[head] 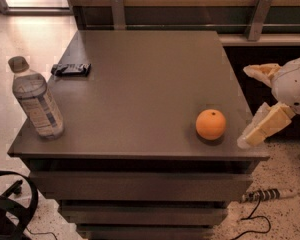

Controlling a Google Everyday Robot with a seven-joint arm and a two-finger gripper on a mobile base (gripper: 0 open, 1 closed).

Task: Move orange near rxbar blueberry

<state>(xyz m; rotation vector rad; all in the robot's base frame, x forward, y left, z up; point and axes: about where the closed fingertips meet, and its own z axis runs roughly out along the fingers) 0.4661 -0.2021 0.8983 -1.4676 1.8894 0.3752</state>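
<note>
The gripper should grasp the middle of the orange (211, 125) to move it near the rxbar blueberry.
The orange (210, 124) sits on the dark grey table (150, 79) near its front right corner. The rxbar blueberry (71, 69), a flat dark wrapper, lies near the table's far left edge, well away from the orange. My gripper (244, 106) comes in from the right, at the table's right edge, just right of the orange and not touching it. Its two pale fingers (264, 128) are spread wide apart and hold nothing.
A clear plastic water bottle (36, 100) stands upright at the front left corner. Drawers show below the tabletop. A wooden wall with metal brackets runs behind. Cables (262, 196) lie on the floor at right, and a dark wheel-like object (10, 209) sits at bottom left.
</note>
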